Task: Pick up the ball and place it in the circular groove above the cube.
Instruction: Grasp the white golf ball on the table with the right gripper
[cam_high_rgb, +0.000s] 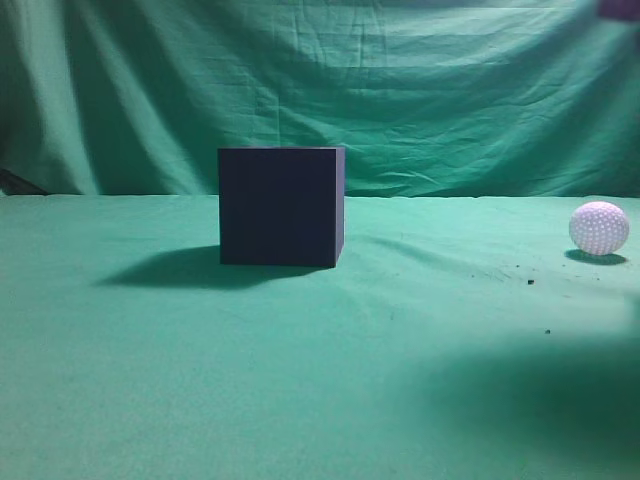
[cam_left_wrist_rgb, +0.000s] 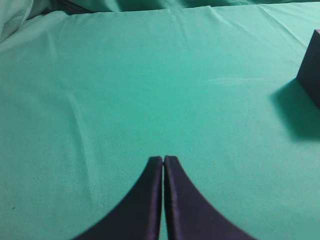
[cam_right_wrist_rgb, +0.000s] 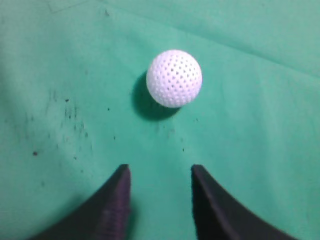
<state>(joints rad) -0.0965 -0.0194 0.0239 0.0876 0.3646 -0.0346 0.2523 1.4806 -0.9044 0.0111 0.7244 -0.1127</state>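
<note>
Next, I close my right gripper on opposite sides of the white dimpled ball (cam_high_rgb: 599, 228) (cam_right_wrist_rgb: 174, 79), because the ball needs to be carried over the dark navy cube.
The white dimpled ball (cam_high_rgb: 599, 227) lies on the green cloth at the far right of the exterior view. In the right wrist view the ball (cam_right_wrist_rgb: 174, 78) lies ahead of my right gripper (cam_right_wrist_rgb: 160, 169), which is open and empty above the cloth, short of the ball. The dark navy cube (cam_high_rgb: 281, 206) stands left of centre on the cloth; its top face and groove do not show. A corner of the cube (cam_left_wrist_rgb: 311, 70) shows at the right edge of the left wrist view. My left gripper (cam_left_wrist_rgb: 163, 159) is shut and empty over bare cloth, left of the cube.
Green cloth (cam_high_rgb: 320, 380) covers the table and hangs as a backdrop. Small dark specks (cam_right_wrist_rgb: 65, 117) dot the cloth left of the ball. A dark blurred piece of the right arm (cam_high_rgb: 620, 8) shows at the top right corner of the exterior view.
</note>
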